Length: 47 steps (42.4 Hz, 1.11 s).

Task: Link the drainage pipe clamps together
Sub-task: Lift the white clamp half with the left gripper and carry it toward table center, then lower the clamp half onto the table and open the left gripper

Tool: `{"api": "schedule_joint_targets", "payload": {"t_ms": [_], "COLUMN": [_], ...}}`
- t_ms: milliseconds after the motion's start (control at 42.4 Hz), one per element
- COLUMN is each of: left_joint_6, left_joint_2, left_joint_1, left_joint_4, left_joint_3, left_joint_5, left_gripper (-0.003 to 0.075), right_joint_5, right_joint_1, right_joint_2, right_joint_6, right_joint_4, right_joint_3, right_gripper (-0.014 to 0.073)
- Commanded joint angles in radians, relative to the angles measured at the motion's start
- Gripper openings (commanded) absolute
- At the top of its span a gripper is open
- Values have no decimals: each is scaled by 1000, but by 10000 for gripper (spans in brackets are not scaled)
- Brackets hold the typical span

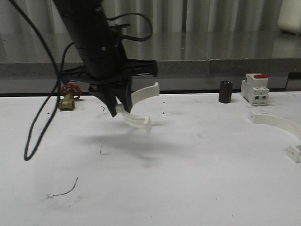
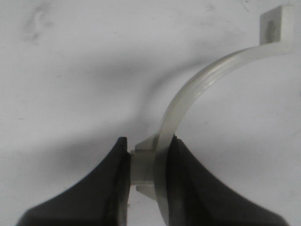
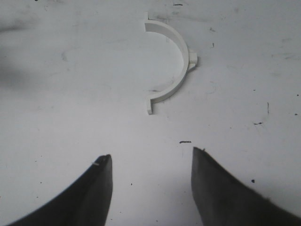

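Observation:
There is a spot between the small black corner mark and the second clamp point(image 1: 152, 142), nearer the mark. Next, my left gripper sets the white clamp, held above the table's middle, down there.
My left gripper point(image 1: 117, 107) hangs above the middle of the white table, shut on one white half-ring clamp point(image 1: 140, 107). In the left wrist view the black fingers point(image 2: 188, 179) pinch that clamp's middle block, and its band point(image 2: 197, 89) curves away to a square end tab. My left gripper point(image 2: 148, 146) holds it clear of the surface. The second clamp point(image 1: 281, 127) lies flat at the table's right edge. In the right wrist view this second clamp point(image 3: 174, 66) lies ahead of my right gripper point(image 3: 153, 155), which is open and holds nothing.
At the back left stands a brass valve with a red handwheel point(image 1: 68, 97). A dark cylinder point(image 1: 225, 92) and a white breaker with a red top point(image 1: 255, 89) stand at the back right. A black cable point(image 1: 40, 108) hangs down on the left. A grey ledge point(image 1: 235, 66) runs behind the table.

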Motion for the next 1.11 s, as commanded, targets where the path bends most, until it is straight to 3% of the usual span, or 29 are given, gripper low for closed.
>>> {"api": "schedule_joint_targets", "payload": {"t_ms": [0,283,944,1085], "left_joint_6": [-133,-257,-262,-262], "left_joint_2": [-19,8,92,92], "left_joint_1": [-42,-64,-88,-88], "left_joint_4": [69,66,45,47], "left_joint_3": [-79,-108,-108,-108], "left_joint_5": [21,8,26,26], "left_gripper": [34,34,34,102], "right_joint_5": [-45,-45,-45,-45], "right_joint_1": [-7,-7,-7,-7], "right_joint_2": [-2,-2,-2,-2], "right_joint_6": [-6,-6,-6,-6], "right_joint_4": [4,4,4,4], "right_joint_3": [-31,-31,-31,-31], "right_gripper": [416,416,416,416]}}
